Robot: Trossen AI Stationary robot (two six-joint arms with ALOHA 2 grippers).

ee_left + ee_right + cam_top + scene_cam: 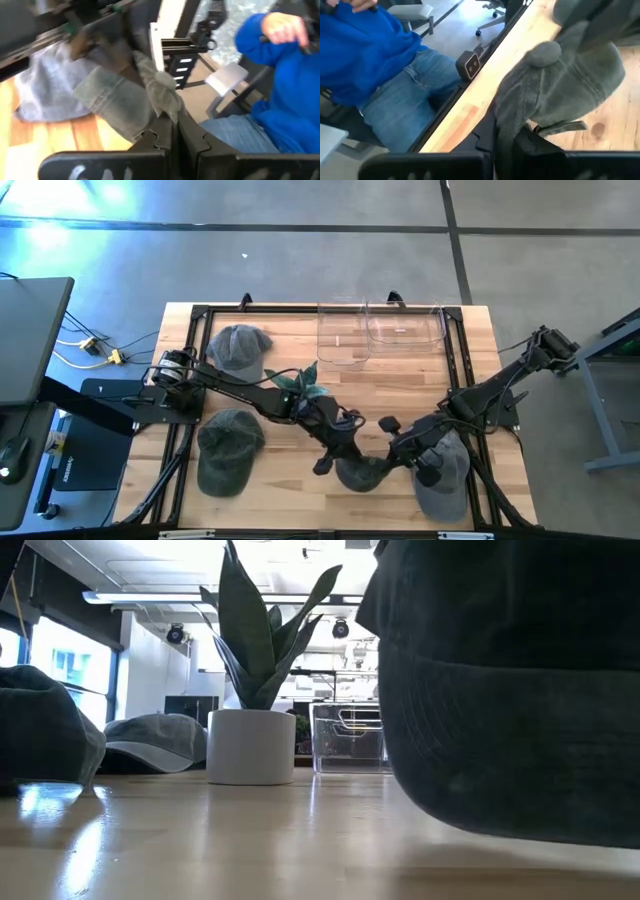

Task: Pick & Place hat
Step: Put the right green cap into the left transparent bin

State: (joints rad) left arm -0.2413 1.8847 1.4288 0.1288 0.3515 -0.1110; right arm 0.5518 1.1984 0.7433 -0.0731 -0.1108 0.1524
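The dark green hat's edge is all that my left gripper's fingers meet, so that gripper should open and take the hat's top [161, 90] deeper before both grippers carry it.
A dark green hat [360, 473] hangs between my two grippers near the table's front edge; in the low view this hat [510, 690] fills the right side, its underside just over the wood. My left gripper [335, 458] is shut on its left side and my right gripper [405, 455] on its right side. Three other hats lie crown up on the table: a grey one [238, 348] at the far left, a dark green one [228, 448] at the near left, and a light grey one [445, 478] at the near right. My left gripper pinches a fold of the hat's edge [162, 97] between its two shut fingers [150, 142], coming level from the table's left. The hat stretches away beyond the fingertips. My right gripper pinches the hat's rim cloth [504, 122] between its shut fingers [537, 145], slanting down from the table's right. The crown with its top button [543, 52] bulges beyond the fingers, and a strap [562, 127] dangles beside them.
A potted plant [305, 380] in a white pot [252, 745] stands mid-table under the left arm. Clear plastic bins [380, 332] sit at the far edge. A person in a blue top [365, 45] sits just beyond the table's near edge.
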